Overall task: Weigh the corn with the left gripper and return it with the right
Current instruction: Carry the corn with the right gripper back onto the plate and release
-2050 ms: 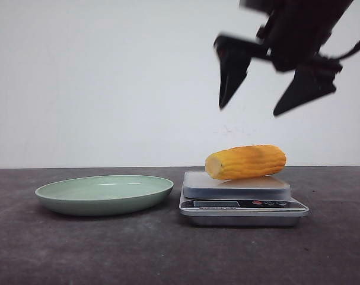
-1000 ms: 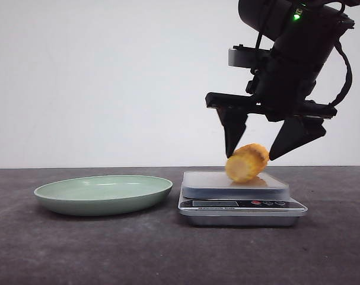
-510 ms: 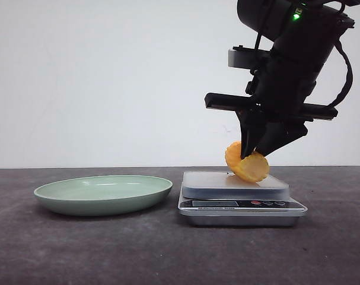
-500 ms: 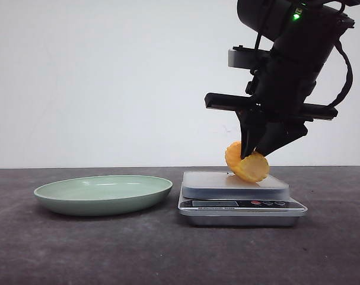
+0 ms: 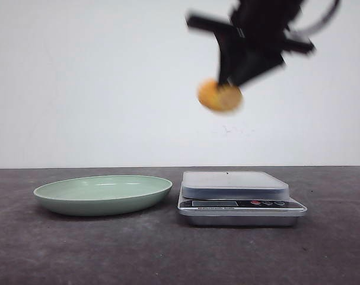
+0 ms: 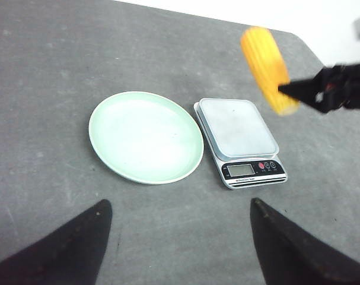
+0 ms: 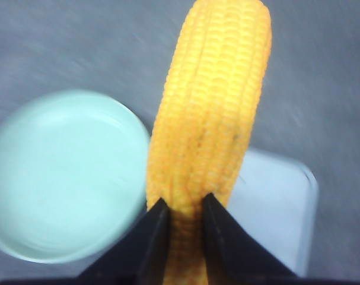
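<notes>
Next, I let go of the corn with my right gripper on the middle of the pale green plate [image 5: 107,184] [image 7: 68,177]. The corn is still high above the scale.
My right gripper [image 5: 230,80] is shut on the yellow-orange corn [image 5: 219,96] and holds it high above the scale [image 5: 236,184], blurred by motion. In the right wrist view the corn [image 7: 212,113] stands lengthwise between my fingertips [image 7: 158,228], over the gap between plate and scale. The left wrist view shows the corn [image 6: 267,66] gripped by the right fingers [image 6: 322,92] above the scale [image 6: 239,136]. My left gripper [image 6: 180,237] is open and empty, high over the table in front of the plate and scale.
A pale green plate [image 5: 102,193] lies on the dark table to the left of the scale; it also shows in the left wrist view [image 6: 145,136] and the right wrist view [image 7: 55,172]. A white wall stands behind.
My right gripper has lifted the corn off the scale and carried it up and a little to the left. The scale's platform is now bare.
</notes>
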Controlling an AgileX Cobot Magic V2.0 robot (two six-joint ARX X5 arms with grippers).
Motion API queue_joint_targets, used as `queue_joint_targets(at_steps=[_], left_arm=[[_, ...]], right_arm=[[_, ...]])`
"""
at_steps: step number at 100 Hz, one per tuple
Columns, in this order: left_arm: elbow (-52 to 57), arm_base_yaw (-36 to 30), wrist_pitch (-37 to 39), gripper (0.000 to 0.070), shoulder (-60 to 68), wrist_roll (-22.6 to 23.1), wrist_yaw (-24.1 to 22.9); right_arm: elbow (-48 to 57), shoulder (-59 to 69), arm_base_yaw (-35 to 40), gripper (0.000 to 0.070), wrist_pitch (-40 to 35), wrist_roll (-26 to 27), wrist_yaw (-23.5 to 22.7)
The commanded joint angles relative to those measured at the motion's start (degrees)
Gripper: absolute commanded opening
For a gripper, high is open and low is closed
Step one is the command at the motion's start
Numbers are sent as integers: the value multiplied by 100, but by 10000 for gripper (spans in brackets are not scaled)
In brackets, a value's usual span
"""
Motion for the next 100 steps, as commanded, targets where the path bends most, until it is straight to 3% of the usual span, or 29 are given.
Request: queue_joint_targets(at_steps=[1, 43, 64, 94, 100], left_arm=[[96, -50, 61, 433, 4, 83, -17], [96, -50, 225, 433, 4, -28, 33], [96, -50, 310, 433, 4, -52, 31], [96, -50, 321, 433, 4, -52, 33], [96, -50, 321, 433, 7, -52, 48]], right_arm=[[380, 109, 212, 0, -26, -175, -15], [1917, 1825, 957, 0, 46, 70, -155], [1985, 2796, 1099, 0, 299, 632, -216], [1982, 3501, 1193, 0, 188, 807, -214], [1982, 3565, 1193, 62, 160, 844, -232]])
